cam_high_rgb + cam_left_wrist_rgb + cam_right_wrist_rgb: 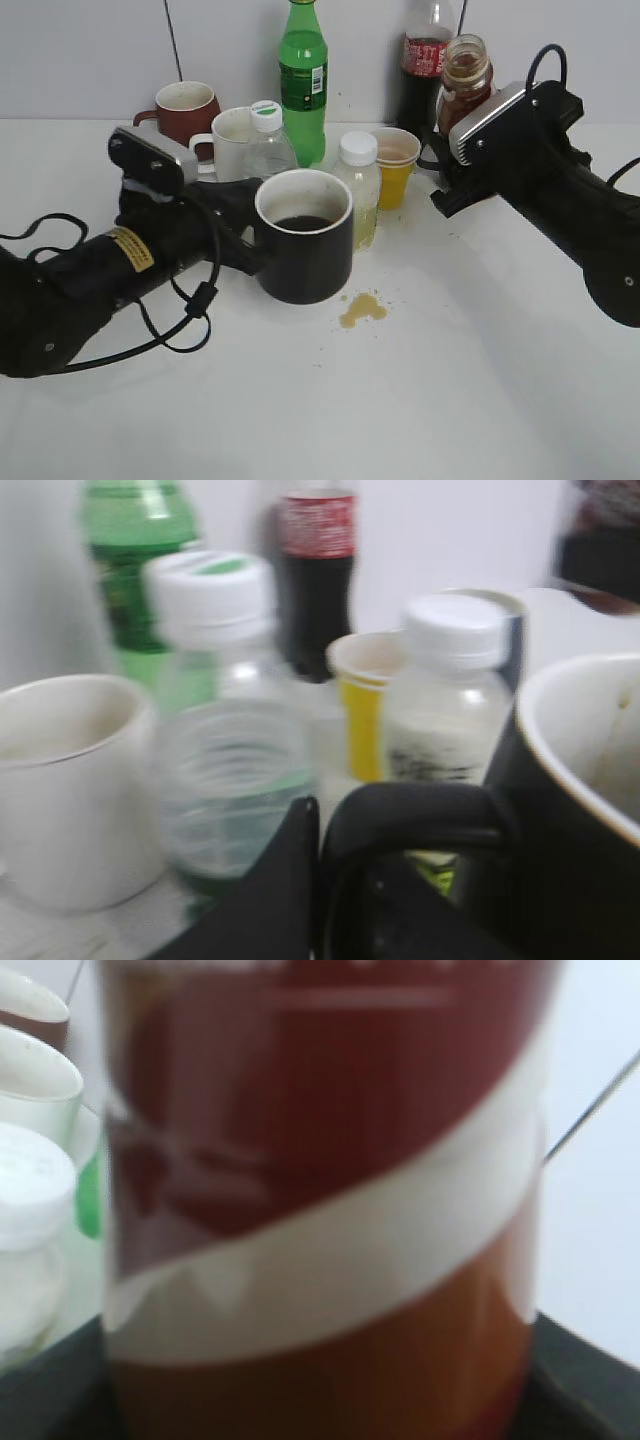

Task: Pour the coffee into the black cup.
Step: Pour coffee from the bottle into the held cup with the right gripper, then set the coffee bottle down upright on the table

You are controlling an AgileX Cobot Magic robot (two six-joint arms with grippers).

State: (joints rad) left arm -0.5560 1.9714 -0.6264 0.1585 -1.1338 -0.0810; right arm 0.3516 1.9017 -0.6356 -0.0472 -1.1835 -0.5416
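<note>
My left gripper is to let go of the black cup on the white table (pixel 189 250) in front of the dark red mug.
The black cup (pixel 305 252) is held in the air above the white table left of centre, off-white inside, with dark coffee in its bottom. My left gripper (pixel 243 240) is shut on its loop handle (pixel 420 815); the cup's rim shows at the right of the left wrist view (pixel 580 770). My right gripper (pixel 447 160) is shut on the uncapped coffee bottle (pixel 463 85) and holds it upright at the back right, above the table. The bottle's red and white label fills the right wrist view (pixel 320 1190).
Behind the cup stand a clear bottle (pixel 268 140), a white-capped pale bottle (pixel 359 185), a yellow paper cup (pixel 396 165), a green bottle (pixel 303 75), a cola bottle (pixel 425 60), a white mug (pixel 232 140) and a dark red mug (pixel 185 110). A brown spill (pixel 362 310) lies beside the cup.
</note>
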